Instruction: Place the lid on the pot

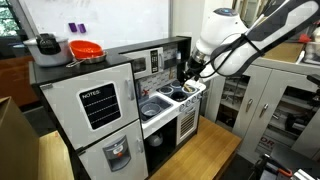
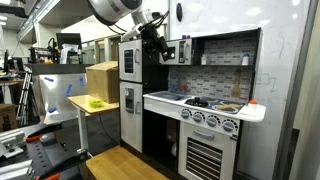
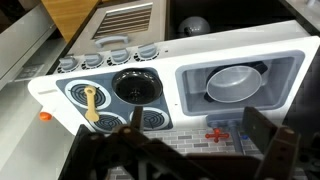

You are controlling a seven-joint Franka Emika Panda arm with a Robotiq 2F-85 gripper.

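I will close my gripper on the knob of the dark lid (image 1: 179, 95) (image 3: 137, 87) that lies on the stove beside the sink, because this lid goes on the pot.
In the wrist view a dark pot (image 3: 137, 87) lid lies on a front burner of the toy stove. The round silver-grey pot (image 3: 235, 82) lies in the white sink to the right of the stove. My gripper (image 3: 200, 130) hangs well above the counter, over the brick backsplash behind the stove and sink. Its two dark fingers are spread wide with nothing between them. In one exterior view the gripper (image 1: 190, 70) (image 2: 158, 45) is high above the stove top. The silver-grey pot also shows in the sink in an exterior view (image 1: 152, 107).
A wooden spoon (image 3: 92, 103) lies on the front left burner. A red tap handle (image 3: 216, 133) sits behind the sink. A larger pale pot (image 1: 45, 45) and an orange bowl (image 1: 87, 50) stand on top of the toy fridge. The toy microwave and upper shelf (image 1: 160, 58) rise behind the stove.
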